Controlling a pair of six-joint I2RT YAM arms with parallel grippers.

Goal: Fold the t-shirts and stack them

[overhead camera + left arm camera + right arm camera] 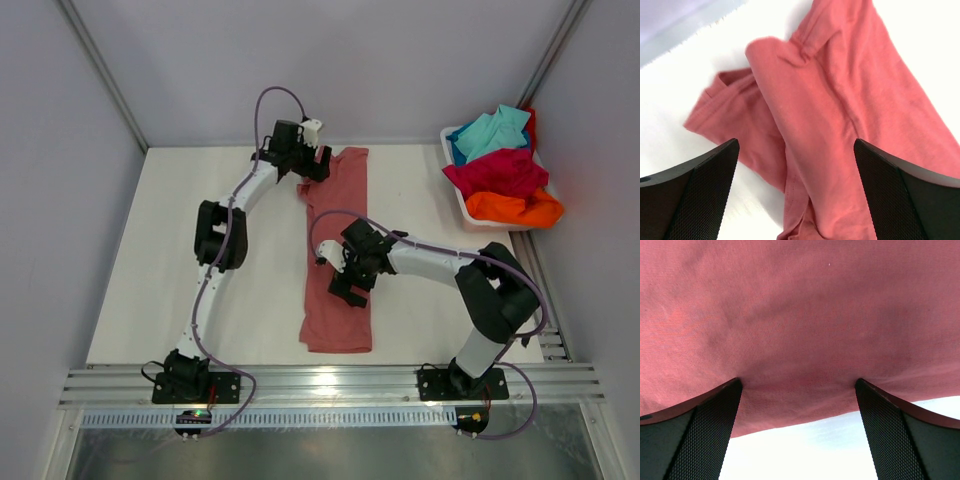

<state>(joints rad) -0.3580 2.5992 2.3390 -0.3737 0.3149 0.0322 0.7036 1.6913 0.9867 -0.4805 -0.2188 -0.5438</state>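
Next, I pinch the folded corner [762,51] with my left gripper and pull it flat, as the salmon-pink t-shirt's far end bunches into a long crease by the folded-in sleeve.
A dusty salmon-pink t-shirt [338,250] lies on the white table as a long narrow strip running from far to near. My left gripper [316,168] is open at the strip's far left corner, above a folded-in sleeve [735,107] and a long fold in the cloth [805,125]; nothing is gripped between its fingers [700,190]. Halfway down the strip my right gripper [347,288] is open, and its fingertips [715,410] rest on the pink cloth [800,315] close to its edge. Turquoise [492,130], crimson [497,170] and orange [515,208] t-shirts lie crumpled in a tub.
The white plastic tub [456,195] stands at the back right corner against the right wall. Bare white table [160,260] lies left of the shirt and between the shirt and the tub. An aluminium rail [330,385] with both arm bases runs along the near edge.
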